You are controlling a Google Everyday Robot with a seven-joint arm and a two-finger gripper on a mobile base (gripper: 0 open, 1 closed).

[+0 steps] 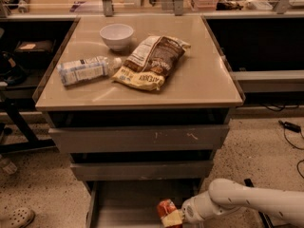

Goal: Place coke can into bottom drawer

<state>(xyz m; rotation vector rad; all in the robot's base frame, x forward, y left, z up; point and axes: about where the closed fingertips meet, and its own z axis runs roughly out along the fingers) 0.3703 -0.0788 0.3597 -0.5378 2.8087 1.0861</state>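
Note:
Next, I release the coke can onto the grey bottom of the drawer, at the spot midway across the open bottom drawer [151, 219], with my gripper.
The coke can [165, 209] is a small red-orange can held at the bottom of the view, over the right part of the open bottom drawer [123, 205]. The drawer is pulled out and shows a flat grey floor. My gripper [173, 216] reaches in from the right on a white arm [247, 203] and is shut on the coke can. The can's lower end is partly hidden by the gripper and the frame's edge.
Two wider grey drawers [140, 137] sit shut above. On the table top [199, 80] lie a water bottle [85, 70], a snack bag [149, 61] and a white bowl [117, 35]. A shoe [16, 217] lies on the floor at the left. Cables [290, 127] trail at the right.

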